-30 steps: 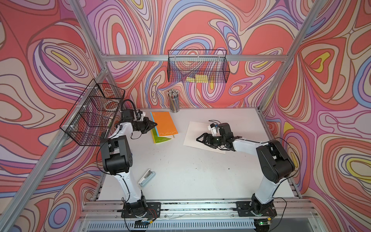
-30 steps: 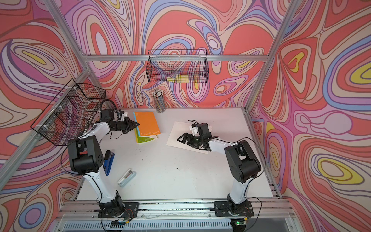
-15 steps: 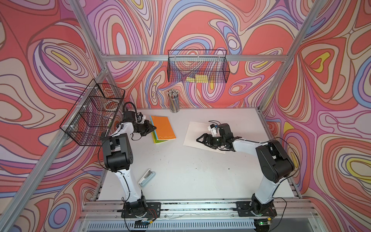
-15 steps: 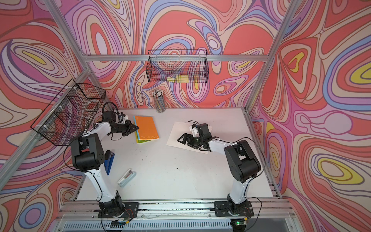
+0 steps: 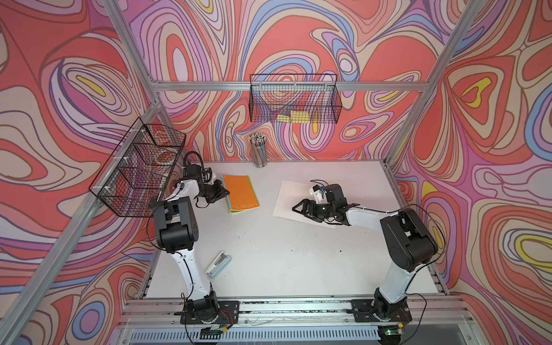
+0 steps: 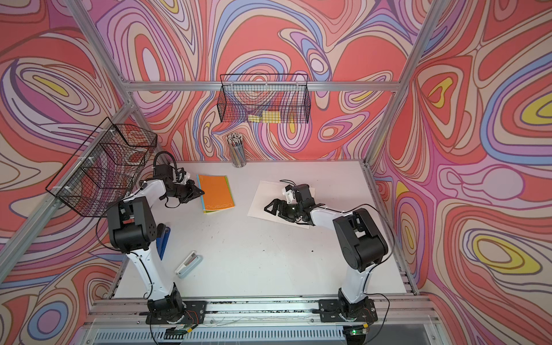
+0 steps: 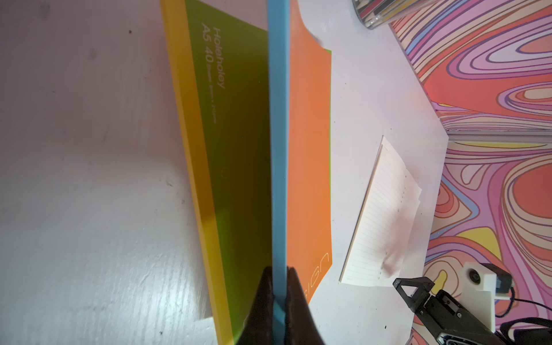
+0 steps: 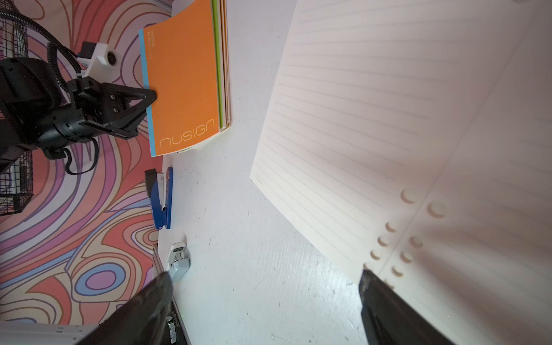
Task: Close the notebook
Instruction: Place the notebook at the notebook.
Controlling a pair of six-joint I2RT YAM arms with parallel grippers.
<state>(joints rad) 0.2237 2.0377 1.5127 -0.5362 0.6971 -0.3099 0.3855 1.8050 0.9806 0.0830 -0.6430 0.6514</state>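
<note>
The notebook's blue spine piece, now held slightly raised over the layers, will be released by my left gripper on the green layer (image 5: 228,199) (image 7: 215,166), next to the yellow edge.
The notebook (image 5: 240,193) (image 6: 216,192) has an orange cover with a blue strip along one edge and lies at the back left of the table. My left gripper (image 5: 224,192) (image 6: 200,192) (image 7: 280,274) is shut on that blue-edged side of the notebook (image 7: 309,149). It holds the cover slightly raised and bowed over the green and yellow layers (image 7: 233,125) beneath. The right wrist view shows the orange cover (image 8: 182,89) almost flat. My right gripper (image 5: 298,207) (image 6: 270,207) (image 8: 265,277) is open and low over an open lined notebook (image 5: 291,194) (image 8: 373,119), with nothing between its fingers.
A cup of pencils (image 5: 259,149) stands at the back wall. A white stapler (image 5: 218,264) lies near the front left, and a blue stapler (image 6: 162,242) lies by the left arm. Wire baskets hang on the back wall (image 5: 294,103) and the left wall (image 5: 140,167).
The orange notebook has come down over the green notebook, so less green shows now. The left gripper stayed shut on its edge. The right arm has not moved.
</note>
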